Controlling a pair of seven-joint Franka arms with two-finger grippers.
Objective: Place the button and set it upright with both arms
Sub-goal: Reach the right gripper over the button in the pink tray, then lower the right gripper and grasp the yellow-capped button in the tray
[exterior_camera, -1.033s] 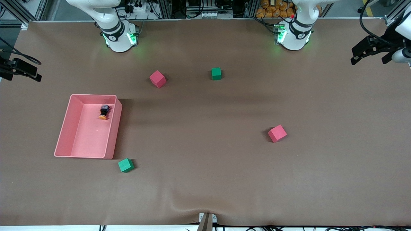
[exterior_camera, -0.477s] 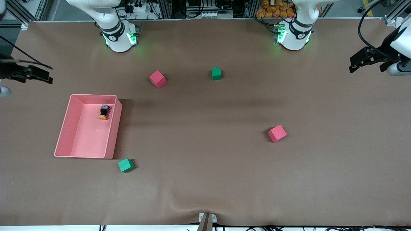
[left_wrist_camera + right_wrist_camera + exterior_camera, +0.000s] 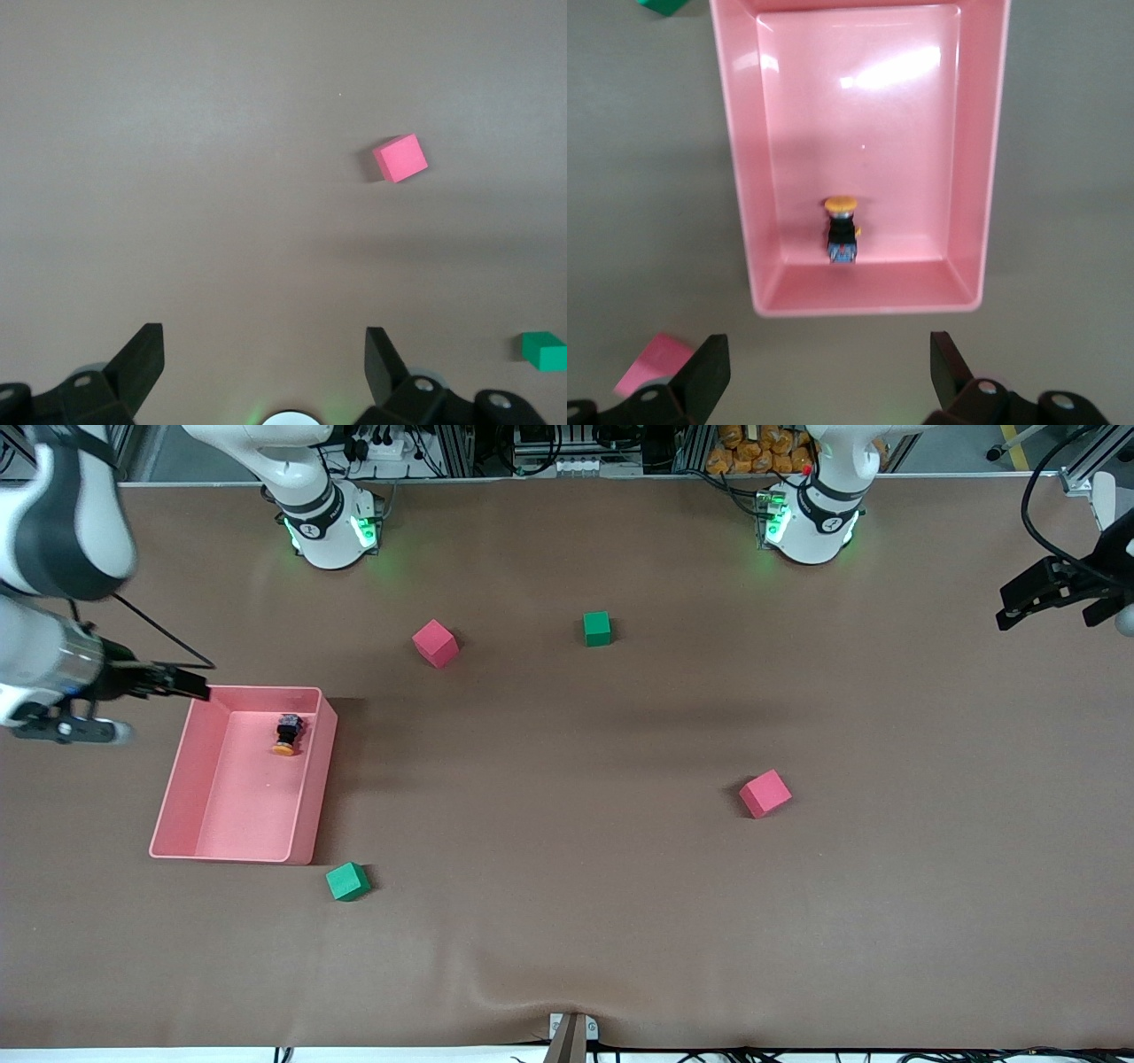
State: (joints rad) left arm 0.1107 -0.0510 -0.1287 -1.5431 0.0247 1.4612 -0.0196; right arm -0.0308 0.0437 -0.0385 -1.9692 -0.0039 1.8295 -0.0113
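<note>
Next, my right gripper goes to the button's black body [image 3: 287,733] [image 3: 842,232] in the pink bin and closes there, leaving the orange cap free.
The button [image 3: 285,735] lies on its side in the pink bin [image 3: 205,779], black body toward the robots' bases and orange cap toward the front camera. The right wrist view shows it too [image 3: 842,228], near one end wall of the bin [image 3: 868,297]. My right gripper [image 3: 190,685] is open and empty, up over the table just outside the bin's corner at the right arm's end; its fingertips [image 3: 702,370] stand wide apart. My left gripper [image 3: 1010,607] is open and empty over the left arm's end of the table, its fingertips [image 3: 383,354] wide apart.
On the brown table are two pink cubes [image 3: 435,643] [image 3: 765,794] and two green cubes [image 3: 597,628] [image 3: 347,881]. The left wrist view shows a pink cube [image 3: 400,158] and a green cube [image 3: 545,350]. The right wrist view shows a pink cube [image 3: 654,363] beside a fingertip.
My right gripper has come down toward the table. My left gripper has drifted outward toward the left arm's end. The button has not moved.
</note>
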